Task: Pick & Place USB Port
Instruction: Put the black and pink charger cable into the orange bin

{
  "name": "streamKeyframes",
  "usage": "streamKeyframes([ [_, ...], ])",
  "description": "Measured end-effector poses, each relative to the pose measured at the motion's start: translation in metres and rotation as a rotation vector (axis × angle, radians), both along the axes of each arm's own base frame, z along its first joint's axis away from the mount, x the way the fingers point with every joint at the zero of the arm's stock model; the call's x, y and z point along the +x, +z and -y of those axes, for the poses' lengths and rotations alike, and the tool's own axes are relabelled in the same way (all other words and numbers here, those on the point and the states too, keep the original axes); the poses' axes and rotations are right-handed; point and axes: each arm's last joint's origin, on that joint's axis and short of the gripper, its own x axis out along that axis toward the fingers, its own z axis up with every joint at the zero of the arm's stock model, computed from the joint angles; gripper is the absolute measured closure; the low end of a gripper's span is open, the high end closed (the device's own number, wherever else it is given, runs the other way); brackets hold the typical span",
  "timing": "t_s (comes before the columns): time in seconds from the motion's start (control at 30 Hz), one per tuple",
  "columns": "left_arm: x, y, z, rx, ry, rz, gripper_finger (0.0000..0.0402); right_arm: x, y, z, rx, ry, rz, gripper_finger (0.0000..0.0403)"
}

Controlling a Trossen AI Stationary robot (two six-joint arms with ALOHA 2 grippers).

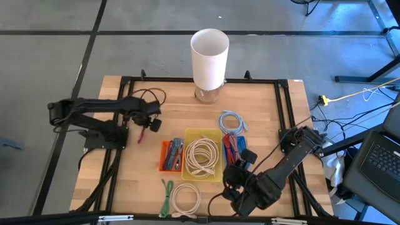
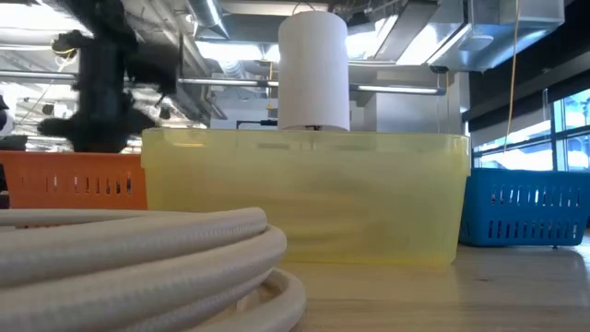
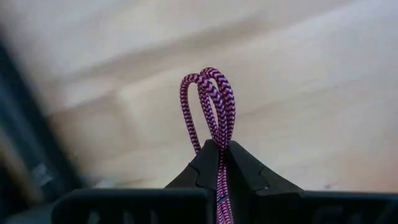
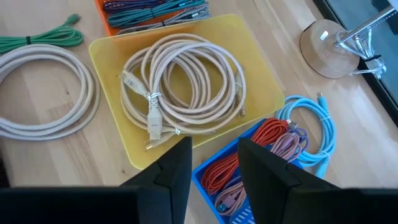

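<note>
Next, I let go of the magenta braided cable with my left gripper in the orange bin (image 1: 165,155) beside the braided cables, away from the yellow bin.
A magenta-and-dark braided USB cable (image 3: 211,106), bundled in loops, sticks out between the fingers of my left gripper (image 3: 219,149), which is shut on it. In the high view this gripper (image 1: 150,124) stands over the table's left side, left of the bins, with the cable (image 1: 140,134) showing red below it. My right gripper (image 4: 214,165) is open and hovers above the blue bin (image 4: 249,168) at the near right, touching nothing. My left gripper pinches the cable bundle (image 3: 219,163) between its two fingers, several strands together. The fingers point down from above and lie across the strands. The looped end (image 3: 208,81) stands out past the fingertips; the rest of the bundle runs back between the fingers and out of the left wrist view at the bottom.
In the table's middle stand an orange bin (image 1: 170,155) of braided cables, a yellow bin (image 1: 203,153) of white cable and the blue bin (image 1: 232,149) of red cables. A light-blue coil (image 1: 232,120), a white coil (image 1: 186,199) and a green cable (image 1: 166,197) lie loose. A white cylinder (image 1: 209,56) rises at the far edge.
</note>
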Motion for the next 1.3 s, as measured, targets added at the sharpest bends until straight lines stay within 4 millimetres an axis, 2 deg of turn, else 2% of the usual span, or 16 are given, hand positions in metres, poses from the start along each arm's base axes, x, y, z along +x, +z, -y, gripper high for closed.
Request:
streamKeyframes([
  [0.17, 0.014, 0.043, 0.007, 0.075, -0.037, 0.207, 0.0397, -0.002, 0.000, -0.003, 0.004, 0.008, 0.004, 0.0271],
  [0.4, 0.032, 0.095, 0.042, 0.157, -0.154, 0.497, 0.0397, -0.004, 0.000, -0.006, 0.005, 0.013, 0.012, 0.0271],
  [0.47, 0.036, 0.106, 0.055, 0.190, -0.178, 0.550, 0.0398, -0.004, 0.000, -0.006, 0.005, 0.013, 0.012, 0.0271],
  [0.6, 0.044, 0.113, 0.086, 0.220, -0.236, 0.667, 0.0398, -0.004, 0.000, -0.006, 0.003, 0.013, 0.014, 0.0271],
  [0.77, 0.055, 0.105, 0.126, 0.258, -0.247, 0.729, 0.0398, -0.004, 0.000, -0.006, 0.003, 0.012, 0.014, 0.0271],
  [1.0, 0.068, 0.069, 0.177, 0.257, -0.242, 0.689, 0.0398, -0.005, -0.005, -0.006, -0.004, 0.005, 0.006, 0.0271],
  [1.13, 0.069, 0.053, 0.188, 0.274, -0.199, 0.646, 0.0398, -0.005, -0.014, -0.008, -0.013, 0.005, -0.005, 0.0271],
  [1.3, 0.068, 0.041, 0.183, 0.316, -0.134, 0.553, 0.0398, -0.007, -0.027, -0.007, -0.013, -0.020, -0.047, 0.0271],
])
